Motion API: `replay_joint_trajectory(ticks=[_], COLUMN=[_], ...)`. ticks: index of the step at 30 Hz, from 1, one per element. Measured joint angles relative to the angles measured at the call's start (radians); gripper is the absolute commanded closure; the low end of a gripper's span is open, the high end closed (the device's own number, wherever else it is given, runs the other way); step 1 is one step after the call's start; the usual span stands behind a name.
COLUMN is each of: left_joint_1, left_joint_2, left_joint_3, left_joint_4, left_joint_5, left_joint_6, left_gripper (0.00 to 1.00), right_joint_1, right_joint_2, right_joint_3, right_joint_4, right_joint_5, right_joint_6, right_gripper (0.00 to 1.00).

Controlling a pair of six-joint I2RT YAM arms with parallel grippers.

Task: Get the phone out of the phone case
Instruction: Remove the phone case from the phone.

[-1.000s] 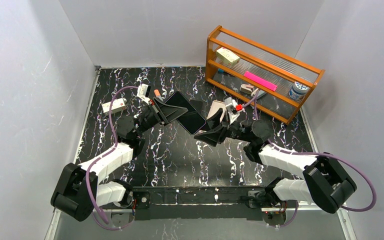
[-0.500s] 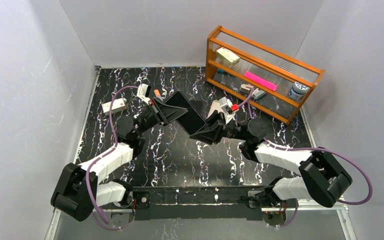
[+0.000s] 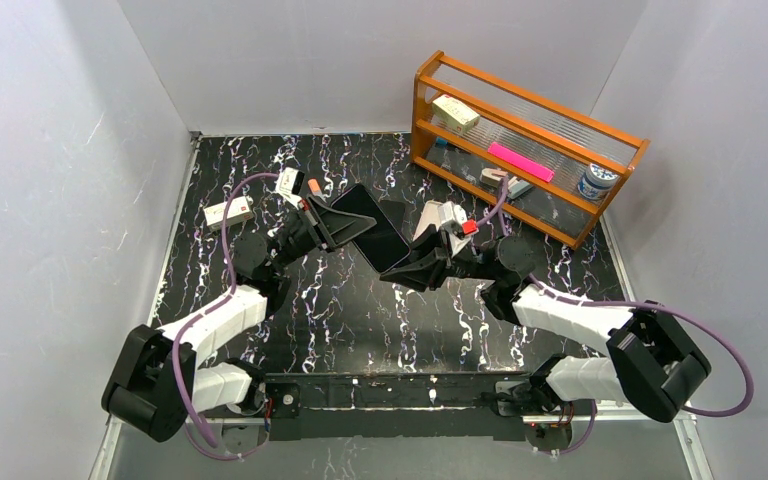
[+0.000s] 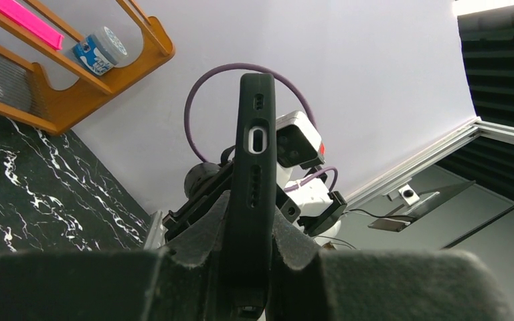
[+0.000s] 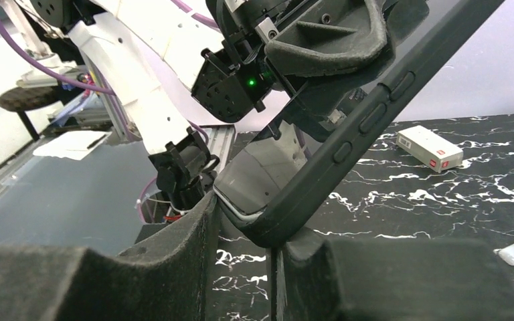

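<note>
The phone and phone case are pinched together at their lower corner by my right gripper, so next I open it, grip just the phone case's side edge point(image 5: 308, 194) and peel that off the phone.
A dark phone point(image 3: 372, 232) in a black phone case is held tilted above the marbled table. My left gripper point(image 3: 343, 225) is shut on its upper left end. In the left wrist view the phone case point(image 4: 254, 167) stands edge-on, clamped between my left gripper's point(image 4: 251, 224) fingers. My right gripper point(image 3: 400, 268) meets the lower corner from the right. In the right wrist view my right gripper point(image 5: 251, 224) pinches that corner: one finger on the screen point(image 5: 268, 174), the other on the phone case point(image 5: 368, 120). A silver phone edge shows inside the case lip there.
A wooden rack point(image 3: 520, 150) stands at the back right, holding a pink item, a small can and a box. A white box point(image 3: 228, 211) lies on the table at the left, also seen in the right wrist view as a white box point(image 5: 430, 148).
My right gripper has moved left onto the phone's lower corner and narrowed from wide open to pinching it. The left arm and the phone have stayed put.
</note>
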Motion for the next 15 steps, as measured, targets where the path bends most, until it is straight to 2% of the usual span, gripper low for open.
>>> replay_joint_trajectory(ticks=[9,15], left_joint_1=[0.002,0.003], left_joint_2=[0.011,0.011], left_joint_3=[0.000,0.002], left_joint_4=[-0.001,-0.018], left_joint_5=[-0.010,-0.020], left_joint_6=[-0.011,-0.002], left_gripper=[1.00,1.00], right_joint_1=[0.004,0.018], right_joint_2=[-0.021,-0.049], right_joint_3=[0.019,0.027], right_joint_4=[-0.116,-0.217], right_joint_5=[0.031,0.083], right_joint_6=[-0.090,-0.188], right_gripper=[0.95,0.99])
